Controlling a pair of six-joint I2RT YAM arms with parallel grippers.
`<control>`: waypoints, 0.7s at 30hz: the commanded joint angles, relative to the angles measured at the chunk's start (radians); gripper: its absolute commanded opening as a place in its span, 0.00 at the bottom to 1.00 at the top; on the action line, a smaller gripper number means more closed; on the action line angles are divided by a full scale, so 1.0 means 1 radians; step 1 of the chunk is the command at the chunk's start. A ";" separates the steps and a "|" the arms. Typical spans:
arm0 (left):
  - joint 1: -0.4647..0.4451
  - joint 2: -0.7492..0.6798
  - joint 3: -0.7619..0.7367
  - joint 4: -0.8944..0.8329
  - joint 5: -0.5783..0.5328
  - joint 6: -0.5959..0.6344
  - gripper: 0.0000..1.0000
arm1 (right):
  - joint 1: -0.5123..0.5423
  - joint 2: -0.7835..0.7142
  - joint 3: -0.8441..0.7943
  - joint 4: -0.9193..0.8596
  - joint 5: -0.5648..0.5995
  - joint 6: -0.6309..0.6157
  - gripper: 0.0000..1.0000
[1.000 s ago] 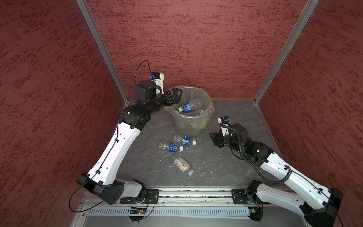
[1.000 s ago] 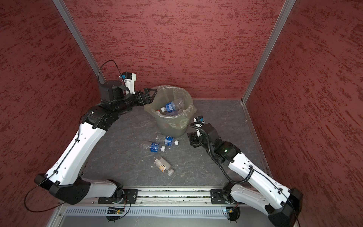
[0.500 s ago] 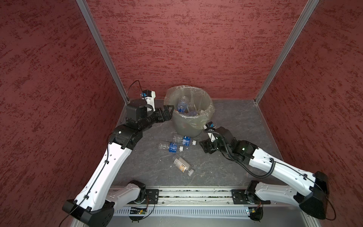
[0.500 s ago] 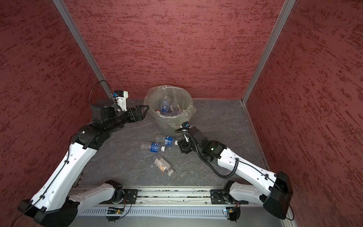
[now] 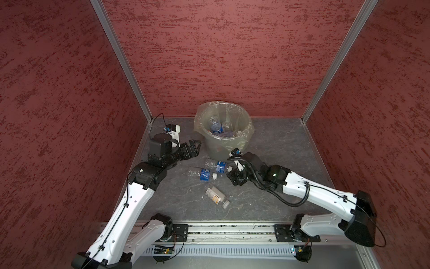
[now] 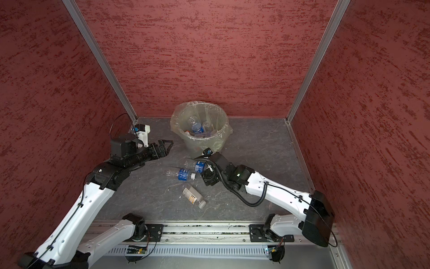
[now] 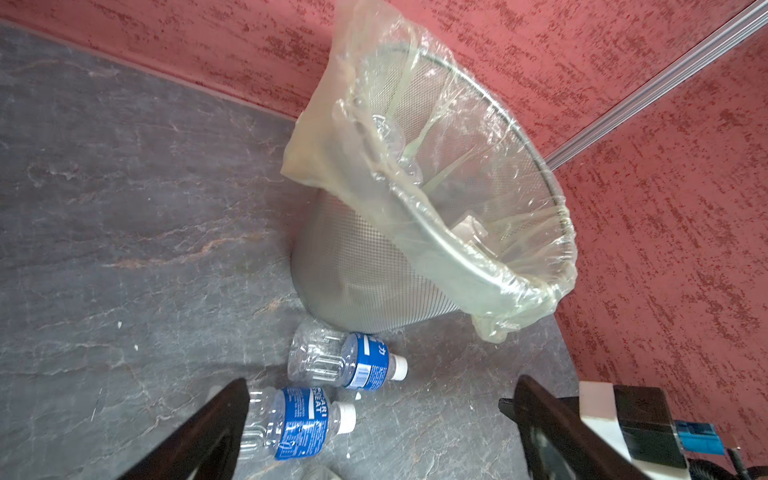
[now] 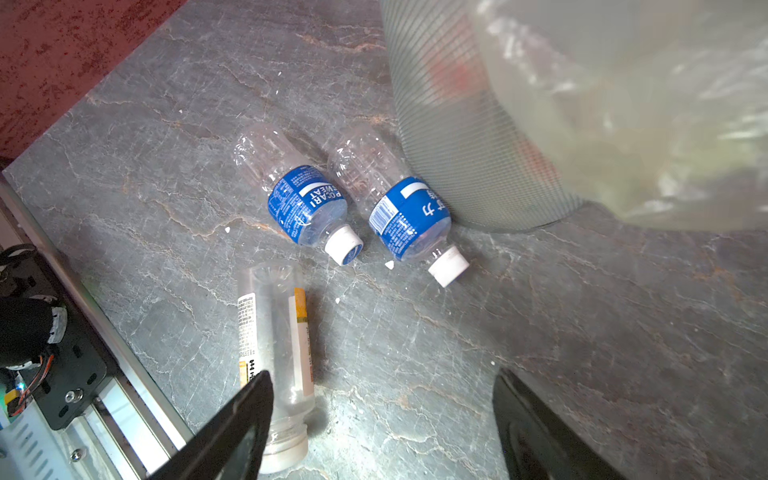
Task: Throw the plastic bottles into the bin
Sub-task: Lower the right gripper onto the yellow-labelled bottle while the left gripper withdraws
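Note:
The white-and-orange-labelled bottle nearest the rail is next for my right gripper, which should go to it and close around the middle of its label (image 5: 216,196) (image 8: 276,345).
The bin (image 5: 242,142) stands at the back, lined with a clear bag, and holds several plastic bottles (image 5: 216,127). Two blue-labelled bottles (image 5: 217,165) (image 5: 202,174) lie on the floor in front of it. A white-and-orange-labelled bottle (image 5: 216,196) lies nearer the rail. My left gripper (image 5: 197,145) hovers open left of the bin, empty. My right gripper (image 5: 233,178) points down at the floor just right of the blue bottles' caps, open and empty. The right wrist view shows all three floor bottles (image 8: 299,195) (image 8: 399,208) (image 8: 276,353) ahead of the gripper (image 8: 384,399).
Red walls close in the grey stone floor (image 5: 279,149) on three sides. A metal rail (image 5: 228,230) carrying both arm bases runs along the front. In the left wrist view the bin (image 7: 374,270) stands just behind the two blue bottles (image 7: 345,361) (image 7: 291,419).
My left arm has drawn back from the bin's rim, down and to the left; the blue-labelled bottle at the rim now lies inside. My right arm swung left toward the floor bottles, jaws widening.

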 commanded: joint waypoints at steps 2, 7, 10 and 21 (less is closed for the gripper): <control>0.024 -0.032 -0.050 -0.011 0.015 -0.026 0.99 | 0.039 0.042 0.045 -0.001 0.009 -0.003 0.83; 0.051 -0.047 -0.099 -0.014 0.036 -0.046 0.99 | 0.084 0.098 0.069 -0.008 0.008 -0.014 0.83; 0.064 -0.055 -0.124 -0.018 0.047 -0.052 0.99 | 0.099 0.130 0.085 -0.015 0.001 -0.019 0.83; 0.103 -0.086 -0.226 -0.019 0.101 -0.094 0.99 | 0.152 0.246 0.126 -0.017 -0.039 -0.028 0.84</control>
